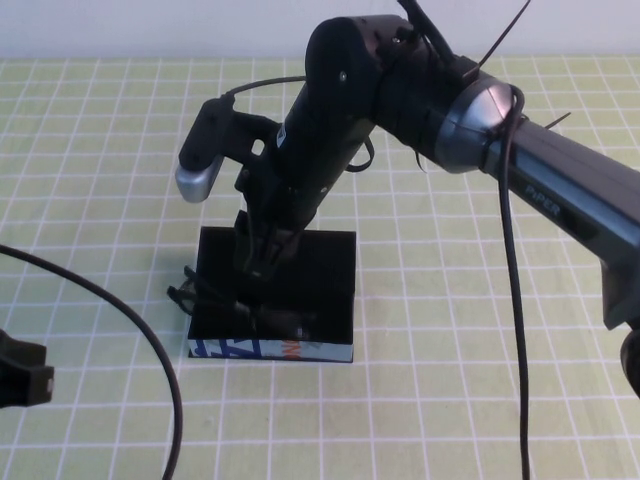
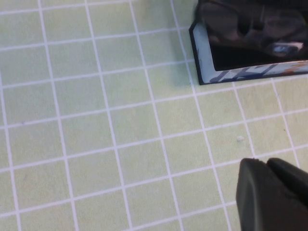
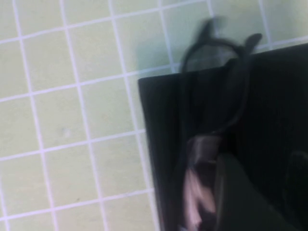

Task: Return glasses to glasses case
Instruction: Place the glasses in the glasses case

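One end of the black glasses sticks out over the case's edge, so the robot's right gripper needs to take the glasses [image 1: 243, 316] near their middle, lift them and lower them fully inside.
The black glasses case [image 1: 270, 350] lies open in the middle of the table, its light-blue printed front side toward me. The black glasses [image 1: 200, 295] lie inside it, one end poking over the case's left edge. My right gripper [image 1: 258, 262] hovers above the case. In the right wrist view this gripper [image 3: 262, 159] stands open over the black inside of the case [image 3: 159, 120], with the glasses [image 3: 195, 183] lying beside one finger [image 3: 236, 192], not between the two. My left gripper [image 2: 262, 162] is shut and empty, hovering over the mat to the left front of the case [image 2: 250, 72].
A green mat with a white grid [image 1: 450, 400] covers the table. A black cable [image 1: 150, 340] curves across the lower left. The right arm's cable [image 1: 512, 300] hangs down on the right.
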